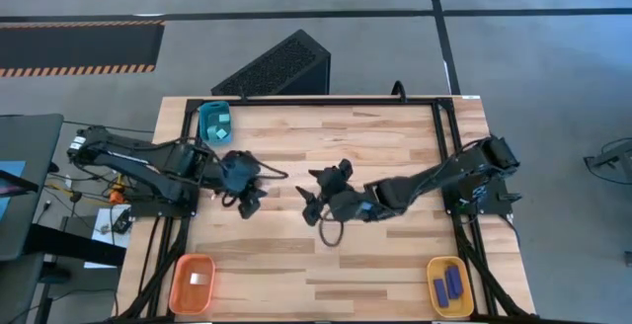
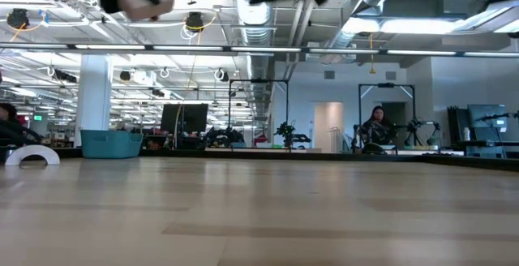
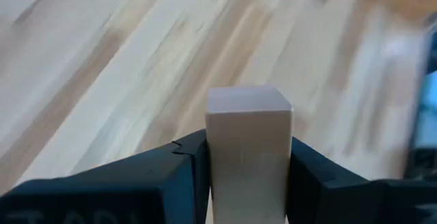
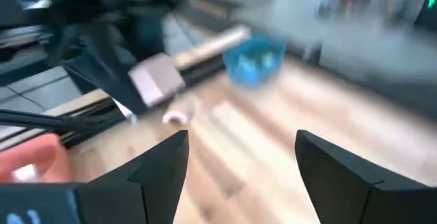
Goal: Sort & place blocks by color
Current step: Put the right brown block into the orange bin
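The pale wood block will go down from my left gripper into the orange tray, just nearside of the pale piece (image 1: 195, 291).
My left gripper (image 1: 244, 188) hovers over the table's left-middle, shut on a pale natural wood block (image 3: 249, 135); the right wrist view also shows this block (image 4: 157, 80). My right gripper (image 1: 314, 194) is open near the table's middle, facing the left one, its fingers (image 4: 164, 162) touching nothing. Light cyan cubes lie in the teal tray (image 1: 215, 121) at the far left corner. A pale piece lies in the orange tray (image 1: 193, 283), and dark blue bars lie in the yellow tray (image 1: 449, 284). A small pale arch piece (image 2: 32, 154) rests on the table. My left gripper pinches the pale wood block between its two fingers (image 3: 184, 173), which press on two opposite side faces (image 3: 217, 169). The block's square end (image 3: 249, 101) sticks out past the fingertips. The block is lifted clear, high above the table (image 2: 142, 2).
The orange tray sits at the near left corner and the yellow tray at the near right. A black frame (image 1: 434, 102) runs along the table's edges. A dark perforated box (image 1: 276, 67) stands behind the far edge. People sit at desks (image 2: 377, 128) in the room beyond.
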Motion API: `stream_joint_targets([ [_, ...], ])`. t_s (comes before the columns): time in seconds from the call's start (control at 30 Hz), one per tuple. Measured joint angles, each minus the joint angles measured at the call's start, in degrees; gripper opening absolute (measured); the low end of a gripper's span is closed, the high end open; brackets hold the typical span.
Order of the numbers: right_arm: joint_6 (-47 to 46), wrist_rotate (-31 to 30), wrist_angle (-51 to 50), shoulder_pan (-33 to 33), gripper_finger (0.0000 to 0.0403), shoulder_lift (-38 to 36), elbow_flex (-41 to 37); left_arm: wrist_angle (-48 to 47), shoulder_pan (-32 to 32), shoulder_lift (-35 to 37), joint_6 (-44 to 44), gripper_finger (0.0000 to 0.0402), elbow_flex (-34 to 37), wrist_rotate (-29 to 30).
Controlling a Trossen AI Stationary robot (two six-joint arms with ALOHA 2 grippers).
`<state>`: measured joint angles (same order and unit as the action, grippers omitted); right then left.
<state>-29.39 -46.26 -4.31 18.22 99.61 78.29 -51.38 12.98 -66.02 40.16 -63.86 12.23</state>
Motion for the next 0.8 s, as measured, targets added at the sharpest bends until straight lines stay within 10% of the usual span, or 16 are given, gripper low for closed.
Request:
stream_joint_targets([
  [0.2,-17.0,11.1,-9.3,-4.9,0.0285,0.0,0.0,-12.6,8.0,0.4,7.9,0.0102,0.4,1.8],
  [0.8,-15.4,19.2,-3.3,-7.9,0.0286,5.4,0.2,-9.1,36.5,0.5,34.9,0.0105,11.6,-16.9],
])
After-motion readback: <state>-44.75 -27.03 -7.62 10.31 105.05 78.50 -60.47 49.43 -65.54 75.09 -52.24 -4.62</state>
